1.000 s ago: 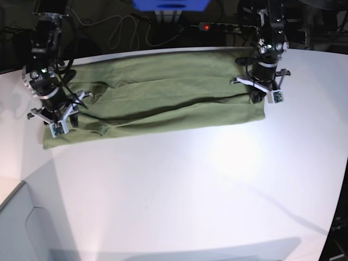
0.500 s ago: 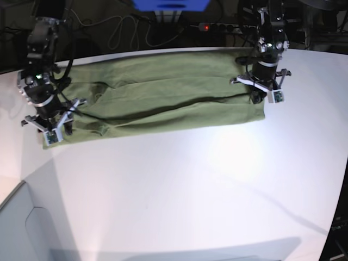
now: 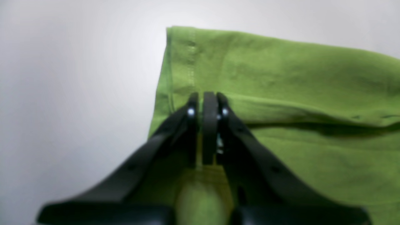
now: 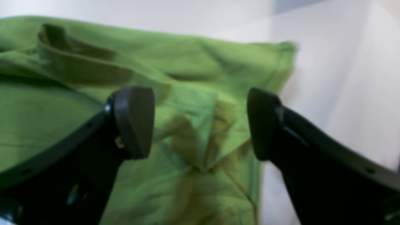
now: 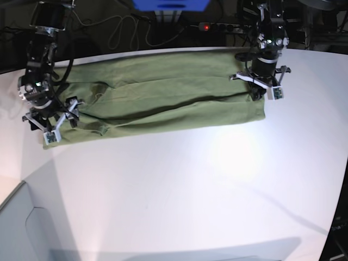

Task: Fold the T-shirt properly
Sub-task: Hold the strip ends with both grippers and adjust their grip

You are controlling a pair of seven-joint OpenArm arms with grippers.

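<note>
I should use my open right gripper to pinch the edge of the T-shirt's top layer, that layer's edge (image 4: 210,112), as it lies crumpled under that gripper, and draw it toward my base.
The olive-green T-shirt (image 5: 163,98) lies flat along the far side of the white table (image 5: 190,190), with a long fold line running across it. My left gripper (image 5: 261,92) is at the shirt's right end. In the left wrist view this gripper (image 3: 206,97) is shut, its tips on the fold ridge of the shirt (image 3: 281,78) near the stitched hem; I cannot tell whether cloth is pinched. My right gripper (image 5: 51,130) hovers over the left end. In the right wrist view it (image 4: 200,122) stands wide open above crumpled cloth (image 4: 193,62), holding nothing.
Behind the table run dark cables and a power strip (image 5: 217,26) with a red light. A grey-blue box stands at the lower left (image 5: 16,190). Bare white tabletop stretches in front of the shirt.
The right gripper has opened, let go of the shirt's left end and shifted slightly forward and left. The left gripper stayed shut and rose a little.
</note>
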